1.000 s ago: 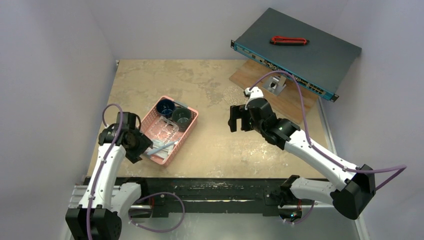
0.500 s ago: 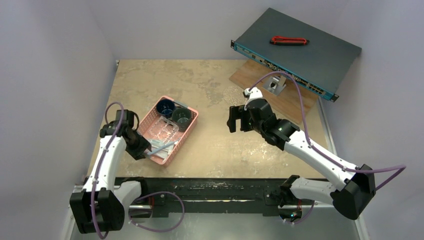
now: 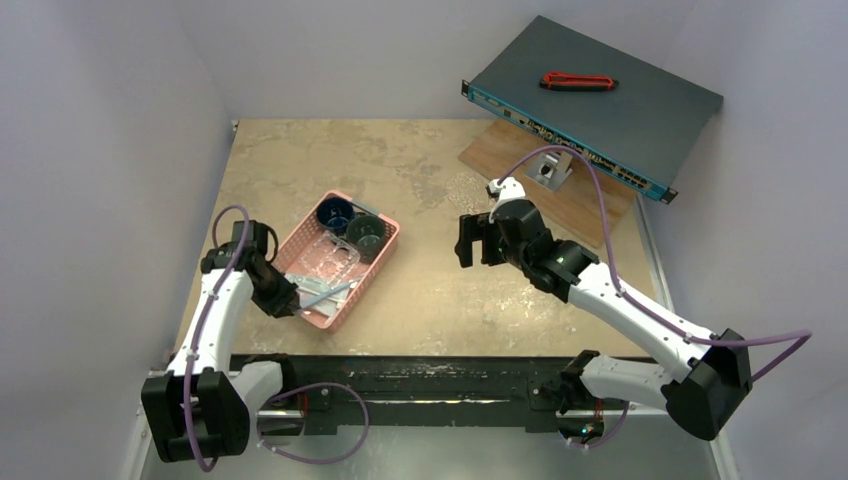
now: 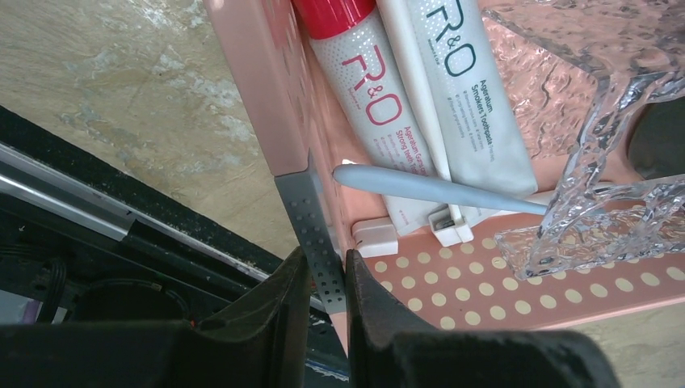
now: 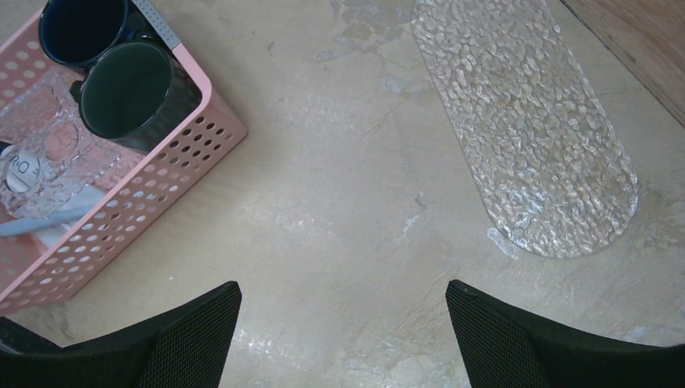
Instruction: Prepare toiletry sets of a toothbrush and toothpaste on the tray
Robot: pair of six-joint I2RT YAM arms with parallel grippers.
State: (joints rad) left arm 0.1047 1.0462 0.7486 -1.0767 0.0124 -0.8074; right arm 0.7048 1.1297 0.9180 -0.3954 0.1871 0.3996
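Observation:
The left gripper should release the pink basket on the table, centred over the spot (image 3: pixel 373 238) under the nearer dark mug.
The pink basket (image 3: pixel 335 262) holds two toothpaste tubes, one with red print (image 4: pixel 361 89) and one with dark print (image 4: pixel 464 89). A light blue toothbrush (image 4: pixel 436 189) lies across them. My left gripper (image 4: pixel 325 275) is shut on the basket's near-left wall, at a grey perforated strip (image 4: pixel 317 230); it shows in the top view (image 3: pixel 288 303) too. The transparent tray (image 5: pixel 525 137) lies bare on the table right of the basket. My right gripper (image 5: pixel 343 299) is open and empty above the table between basket and tray, seen from above (image 3: pixel 468 240).
Two dark mugs (image 5: pixel 129 89) stand in the basket's far end, with a clear ribbed plastic piece (image 4: pixel 614 162) beside the tubes. A dark network switch (image 3: pixel 595 105) with a red tool (image 3: pixel 578 81) sits at the back right on a wooden board (image 3: pixel 560 190).
My left gripper has drawn in to the basket's near-left corner and the basket has shifted slightly to the right. The right arm has barely moved.

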